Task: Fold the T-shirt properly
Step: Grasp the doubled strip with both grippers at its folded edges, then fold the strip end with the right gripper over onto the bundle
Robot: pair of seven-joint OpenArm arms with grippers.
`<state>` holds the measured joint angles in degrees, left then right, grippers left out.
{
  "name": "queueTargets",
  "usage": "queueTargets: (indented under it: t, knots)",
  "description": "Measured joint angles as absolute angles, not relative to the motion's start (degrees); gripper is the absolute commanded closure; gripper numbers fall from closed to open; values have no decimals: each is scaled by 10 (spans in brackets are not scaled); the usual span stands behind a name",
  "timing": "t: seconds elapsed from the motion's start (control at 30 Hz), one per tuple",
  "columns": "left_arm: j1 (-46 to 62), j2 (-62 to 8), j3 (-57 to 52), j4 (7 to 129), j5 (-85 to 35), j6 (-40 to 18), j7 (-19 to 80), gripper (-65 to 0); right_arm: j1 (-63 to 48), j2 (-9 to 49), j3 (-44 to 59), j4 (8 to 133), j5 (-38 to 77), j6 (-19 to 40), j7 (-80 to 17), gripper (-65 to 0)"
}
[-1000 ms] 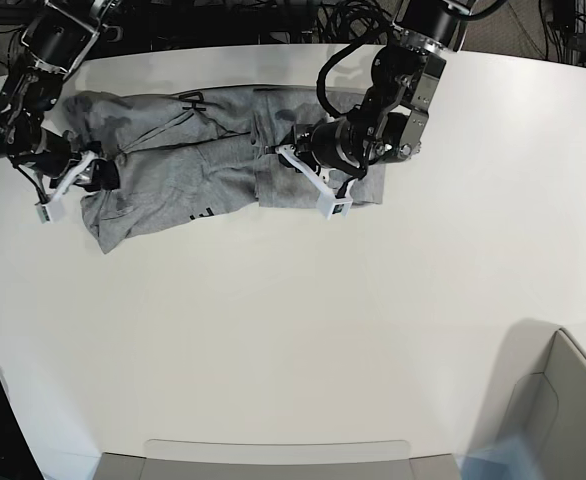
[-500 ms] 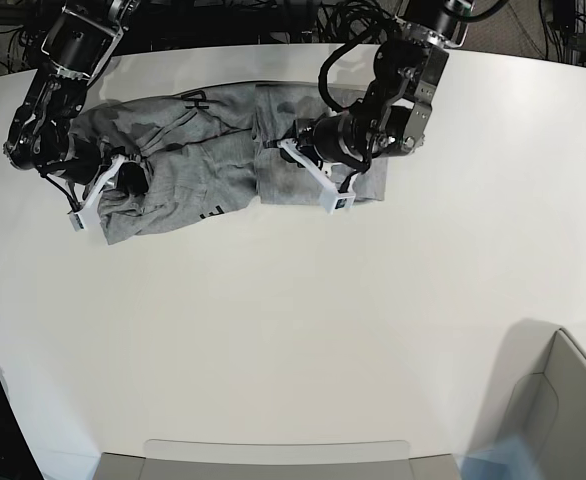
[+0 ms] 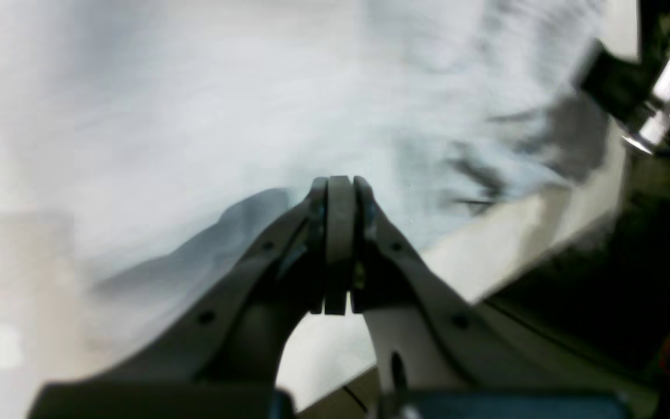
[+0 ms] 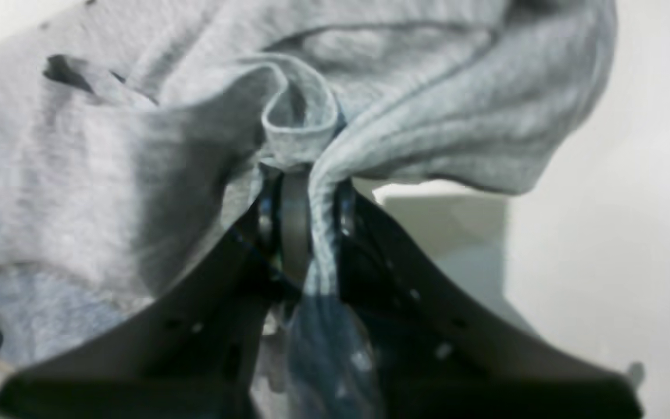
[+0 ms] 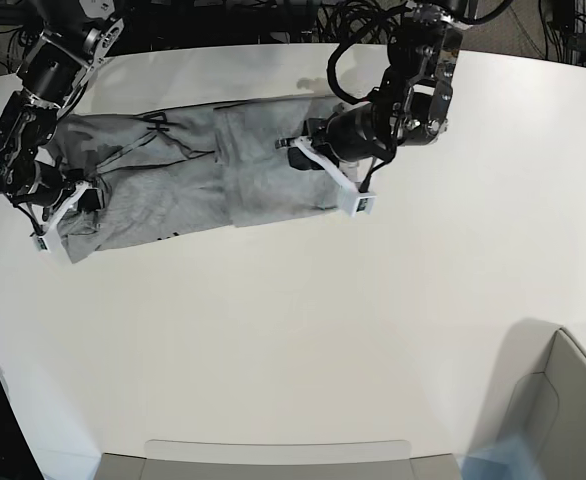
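The robot's right gripper needs to lay the T-shirt's bunched end down on the flat cloth [image 5: 319, 186] next to the left gripper's fingers.
The light grey T-shirt [image 5: 193, 170] lies stretched sideways on the far part of the white table [image 5: 293, 330], wrinkled, with black lettering showing near its top edge. In the base view my right gripper [image 5: 41, 238] is at the shirt's left end. The right wrist view shows the right gripper [image 4: 303, 192] shut on a bunched fold of the T-shirt [image 4: 428, 116]. My left gripper [image 5: 358, 205] hovers above the shirt's right part. In the left wrist view the left gripper [image 3: 339, 186] is shut, the T-shirt [image 3: 253, 116] is blurred beyond it, and no cloth shows between the pads.
A grey box [image 5: 563, 400] stands at the table's near right corner. A flat grey tray edge [image 5: 273, 460] runs along the near side. Dark cables [image 5: 273, 15] lie behind the far edge.
My right gripper has shut on the shirt's left end and pulled it left, so the whole shirt has slid left. My left gripper shifted slightly right, still shut.
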<state>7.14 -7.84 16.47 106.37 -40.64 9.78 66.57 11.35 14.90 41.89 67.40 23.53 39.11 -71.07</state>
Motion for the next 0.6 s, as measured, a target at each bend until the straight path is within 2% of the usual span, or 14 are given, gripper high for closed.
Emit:
queueTargets:
  t: [0.23,0.4,0.5,0.6]
  knots:
    - [88,-121,134,1062,-402,100,663,0,130,151,415,691,236,391,-695,0]
    - [112,-128,85,1063,-409,96,668,0,111,139,325,788,225,386,-686,0]
    - [115,-148,58,1062,-403,97,667,0,74,99,262,877,238,335,-682,0]
    - [117,-159,41,1062,-404,97,665,0,48,84,201,943,243,300,-686,0]
